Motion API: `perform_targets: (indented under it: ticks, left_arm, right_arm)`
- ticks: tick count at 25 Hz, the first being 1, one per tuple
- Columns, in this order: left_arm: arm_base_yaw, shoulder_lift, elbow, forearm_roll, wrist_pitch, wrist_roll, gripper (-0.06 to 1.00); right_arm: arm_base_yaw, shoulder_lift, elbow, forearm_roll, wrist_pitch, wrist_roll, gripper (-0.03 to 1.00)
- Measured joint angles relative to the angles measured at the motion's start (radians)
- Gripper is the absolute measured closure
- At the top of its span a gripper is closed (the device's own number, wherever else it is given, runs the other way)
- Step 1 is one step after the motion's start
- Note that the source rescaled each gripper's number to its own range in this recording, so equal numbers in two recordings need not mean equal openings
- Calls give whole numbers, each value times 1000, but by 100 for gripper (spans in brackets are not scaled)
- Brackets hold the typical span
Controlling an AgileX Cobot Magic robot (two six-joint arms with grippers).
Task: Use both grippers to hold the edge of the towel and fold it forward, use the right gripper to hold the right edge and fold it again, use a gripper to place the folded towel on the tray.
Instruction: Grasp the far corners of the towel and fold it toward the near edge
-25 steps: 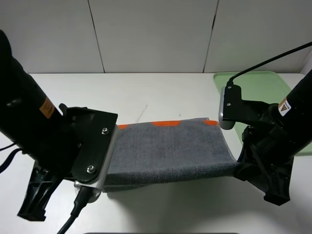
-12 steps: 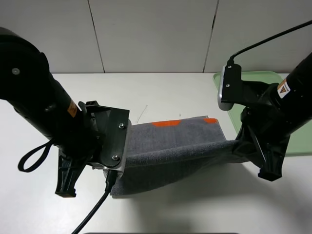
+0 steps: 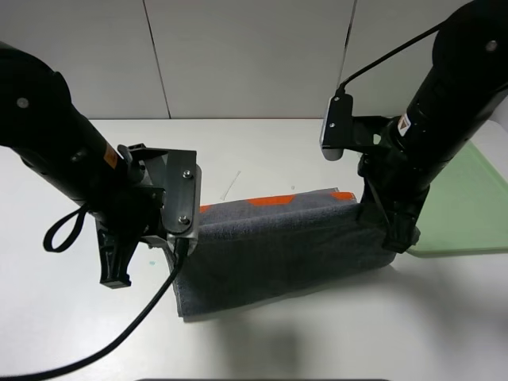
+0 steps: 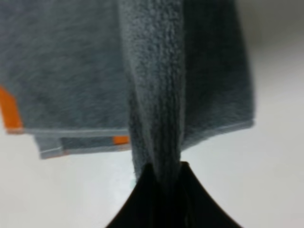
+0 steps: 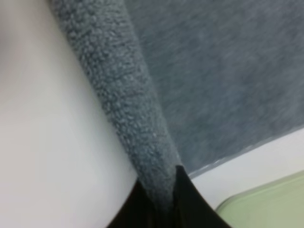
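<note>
My left gripper needs to release the towel's lifted edge over the orange-trimmed far edge, at its near-hand corner (image 3: 183, 191).
The grey towel (image 3: 278, 250) with orange trim along its far edge lies across the middle of the table. Its near edge is lifted and carried over toward the far edge. My left gripper (image 3: 178, 244) is shut on the towel's left end, and the left wrist view shows the pile (image 4: 156, 95) pinched between the black fingers (image 4: 142, 204). My right gripper (image 3: 387, 236) is shut on the right end. The right wrist view shows the towel (image 5: 118, 95) clamped between its fingers (image 5: 190, 204). The green tray (image 3: 468, 198) lies at the right, partly behind the right arm.
The white table (image 3: 262, 151) meets a white panelled wall at the back. A corner of the tray (image 5: 266, 199) shows close to the right gripper in the right wrist view. Black cables hang from both arms.
Both grippers have carried the towel's near edge toward the far side. The hanging fold now drapes over the lower layer, with most of the orange trim still showing.
</note>
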Motion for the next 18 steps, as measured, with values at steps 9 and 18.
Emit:
perform_targets:
  ticks: [9,18]
  left_arm:
    - [114,2,0,-1,-69,6,94]
    - [198,36,0,-1,-147,18,94]
  right_arm:
    - [0,119,-101,-24,-69,0,97]
    - [3,169,-113,-36,-157,0,97]
